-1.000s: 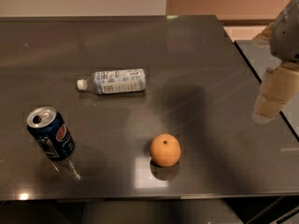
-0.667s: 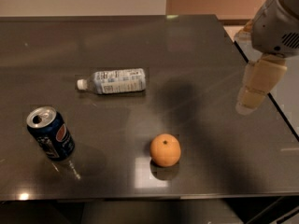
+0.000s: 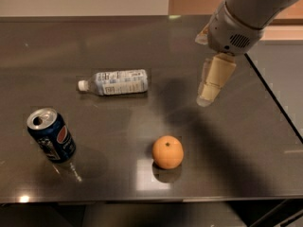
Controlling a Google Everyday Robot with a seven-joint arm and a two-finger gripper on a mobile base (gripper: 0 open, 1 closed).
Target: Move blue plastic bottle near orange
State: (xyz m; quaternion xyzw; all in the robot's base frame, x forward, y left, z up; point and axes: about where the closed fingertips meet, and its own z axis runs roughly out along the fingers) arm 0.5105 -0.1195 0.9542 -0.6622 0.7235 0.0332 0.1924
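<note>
I should grip the body [image 3: 131, 80] near the clear plastic bottle's base, away from its white cap.
The clear plastic bottle [image 3: 115, 82] lies on its side on the dark table [image 3: 142, 41], left of centre, with its white cap pointing left. The orange [image 3: 167, 152] sits nearer the front edge, right of and below the bottle. My gripper [image 3: 207, 97] hangs above the table on the right, pointing down. It is well right of the bottle and up and to the right of the orange. It holds nothing.
A dark blue Pepsi can [image 3: 50, 135] stands upright at the front left, its top open. The table's right edge [image 3: 274, 100] runs diagonally just right of the gripper. The front edge is close below the orange.
The arm has swung in from the right edge toward the table's middle, so the gripper is now closer to the bottle and orange. The objects have not moved.
</note>
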